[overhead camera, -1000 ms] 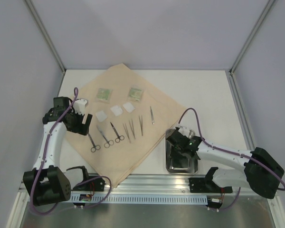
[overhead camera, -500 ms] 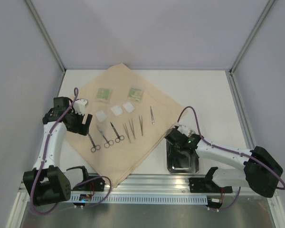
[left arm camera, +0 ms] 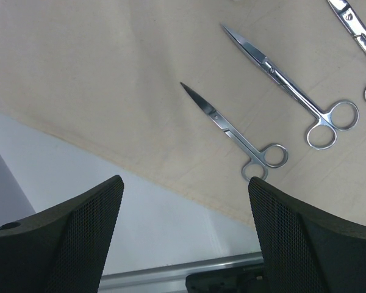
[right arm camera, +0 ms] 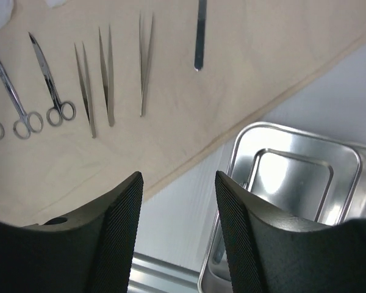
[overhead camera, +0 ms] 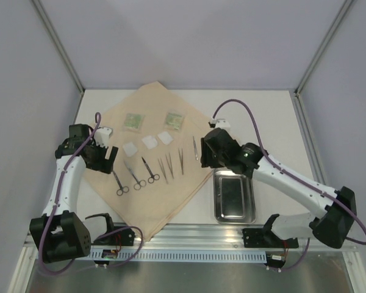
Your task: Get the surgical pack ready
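My right gripper is to go next to the scalpel on the tan cloth beside the tweezers and close on the middle of its handle (overhead camera: 196, 151) (right arm camera: 200, 38).
The tan cloth (overhead camera: 152, 177) lies spread flat on the table. On it are two green packets (overhead camera: 133, 121), three white pads (overhead camera: 150, 141), three scissors (overhead camera: 134, 176) and several tweezers (overhead camera: 170, 165). The steel tray (overhead camera: 233, 210) sits empty on the bare table, right of the cloth. My right gripper (overhead camera: 202, 155) is open and empty, raised over the cloth's right edge, up-left of the tray; its wrist view shows the tray (right arm camera: 293, 177) and tweezers (right arm camera: 107, 73). My left gripper (overhead camera: 111, 157) is open and empty over the cloth's left edge, near the scissors (left arm camera: 235, 131).
Grey walls and metal posts (overhead camera: 58, 43) enclose the table on the left, back and right. An aluminium rail (overhead camera: 195, 235) runs along the near edge by the arm bases. White table shows to the right of the tray and behind it.
My right gripper has lifted off the tray's far end and swung back-left to the cloth's right edge. The tray stays put. The left arm has not moved.
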Robot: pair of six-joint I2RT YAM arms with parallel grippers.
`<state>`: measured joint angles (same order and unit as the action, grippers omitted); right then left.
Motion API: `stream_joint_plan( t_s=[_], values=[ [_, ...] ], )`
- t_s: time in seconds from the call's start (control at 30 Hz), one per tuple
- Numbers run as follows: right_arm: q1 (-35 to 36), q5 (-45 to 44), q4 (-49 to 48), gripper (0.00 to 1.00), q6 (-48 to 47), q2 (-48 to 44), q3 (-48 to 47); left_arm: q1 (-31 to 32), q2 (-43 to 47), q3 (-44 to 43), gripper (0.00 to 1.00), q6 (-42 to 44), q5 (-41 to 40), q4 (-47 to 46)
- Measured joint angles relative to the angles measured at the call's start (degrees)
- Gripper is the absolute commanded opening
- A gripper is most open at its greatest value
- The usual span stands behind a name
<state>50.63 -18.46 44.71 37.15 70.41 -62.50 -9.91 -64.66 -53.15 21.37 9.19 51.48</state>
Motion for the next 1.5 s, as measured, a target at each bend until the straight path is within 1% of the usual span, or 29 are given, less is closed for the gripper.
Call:
stream_joint_plan(
  t_s=[0.17,0.37,0.57,0.83,1.03,1.43,1.5],
  values=[
    [-5.38,4.37,-3.82,0.54,-7.43,14.78,-9.7,0.0,-2.05,-0.04,0.93,-0.02,-1.84,-0.37],
    [-10.21,9.03,-4.68,0.48,-11.63,32.72,-18.97,0.0,-3.32,-0.04,0.94,0.04,-3.72,-0.98],
    [-12.26,10.08,-4.09,0.43,-14.01,43.04,-26.75,0.0,-3.91,-0.04,0.94,0.63,-5.05,-2.08],
    [-12.57,9.4,-3.28,0.38,-15.45,51.01,-34.73,0.0,-5.53,-0.04,0.94,0.87,-5.22,-3.23],
    [-12.57,7.98,-2.69,0.35,-15.56,54.93,-35.01,0.0,-5.53,-0.02,0.94,1.09,-5.25,-3.69],
    [-12.96,8.17,-4.57,0.33,-14.62,54.55,-33.33,0.0,-5.51,0.0,0.94,1.11,-5.22,-3.78],
    [-13.07,8.41,-5.31,0.29,-14.47,54.18,-32.61,0.0,-5.51,0.0,0.94,1.14,-5.25,-3.78]
  ],
)
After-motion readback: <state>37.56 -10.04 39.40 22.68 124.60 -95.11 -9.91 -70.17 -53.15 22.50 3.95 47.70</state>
